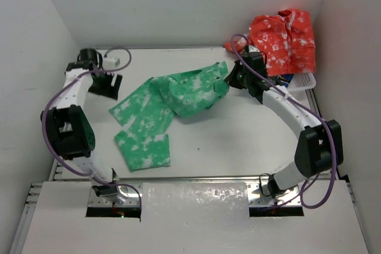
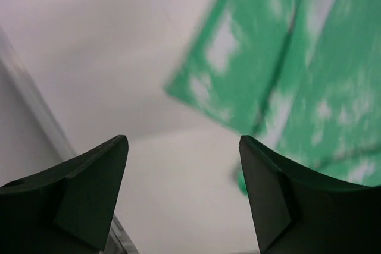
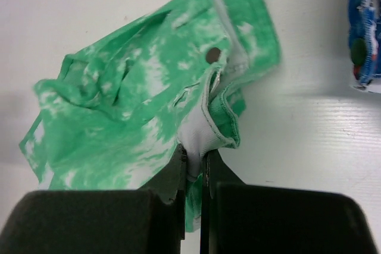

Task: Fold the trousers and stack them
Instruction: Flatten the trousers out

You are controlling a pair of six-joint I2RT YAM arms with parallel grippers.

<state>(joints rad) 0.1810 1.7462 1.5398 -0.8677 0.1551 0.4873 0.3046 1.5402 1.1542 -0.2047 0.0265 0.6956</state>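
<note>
My left gripper should next move to the near trouser leg's outer corner (image 1: 116,137) (image 2: 242,181), beside the other leg's hem, and close there so that I can lift the green trousers.
The green and white blotched trousers (image 1: 164,108) lie across the middle of the table, the legs running to the lower left, the waistband end raised at the right. My right gripper (image 1: 229,80) is shut on the trousers (image 3: 137,111), its jaws pinching the white lining of the waistband just below the button (image 3: 212,55). My left gripper (image 1: 109,86) hovers at the far left, open and holding nothing, left of the leg ends. In its own view the left gripper (image 2: 181,147) frames bare table, with green cloth (image 2: 286,69) beyond its right finger.
A red and white patterned garment (image 1: 283,40) is heaped over a white basket (image 1: 302,81) at the back right. A blue patterned item (image 3: 366,28) shows at the right edge of the right wrist view. White walls close in the table on three sides.
</note>
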